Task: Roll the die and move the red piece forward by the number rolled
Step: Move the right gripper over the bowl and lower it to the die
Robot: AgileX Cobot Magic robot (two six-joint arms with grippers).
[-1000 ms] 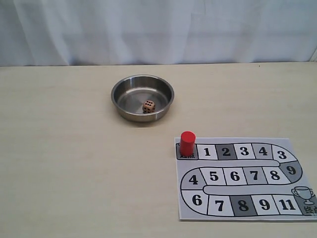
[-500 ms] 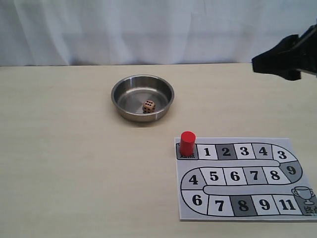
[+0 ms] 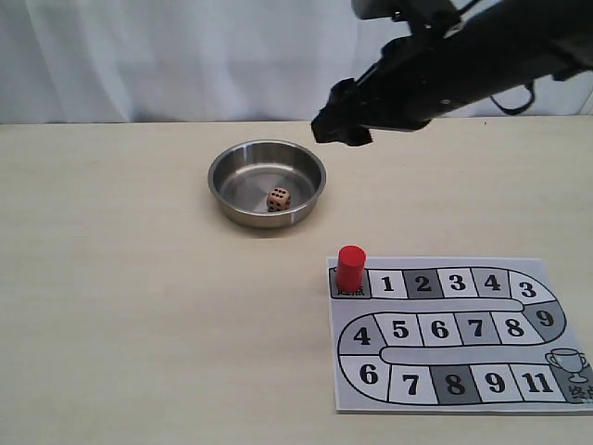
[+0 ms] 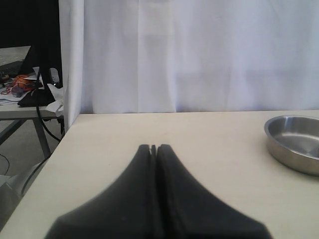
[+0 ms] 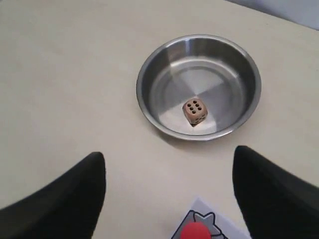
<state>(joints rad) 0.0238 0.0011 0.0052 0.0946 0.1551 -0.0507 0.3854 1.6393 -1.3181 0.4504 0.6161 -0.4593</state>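
The beige die should be rolled first. So my right gripper will close on the opposite sides of the beige die (image 3: 279, 199) (image 5: 195, 111) inside the steel bowl.
The beige die (image 3: 278, 198) (image 5: 195, 111) lies inside the steel bowl (image 3: 267, 184) (image 5: 199, 85) with six black pips facing up. The red piece (image 3: 350, 267) (image 5: 195, 232) stands upright on the start square at the top-left corner of the paper board (image 3: 454, 332). My right gripper (image 3: 339, 126) (image 5: 169, 154) hangs open in the air, above and just to the right of the bowl, holding nothing. My left gripper (image 4: 153, 148) is shut and empty above bare table, with the bowl (image 4: 294, 143) off to one side; it does not show in the exterior view.
The board's track runs from 1 through a winding row of numbered squares to a trophy square (image 3: 572, 371) at its lower right corner. A white curtain (image 3: 185, 56) closes the back of the table. The table's side edge (image 4: 50, 159) lies near the left gripper.
The right arm has swept in from the far right edge to above and just right of the bowl. Die and red piece have not moved.
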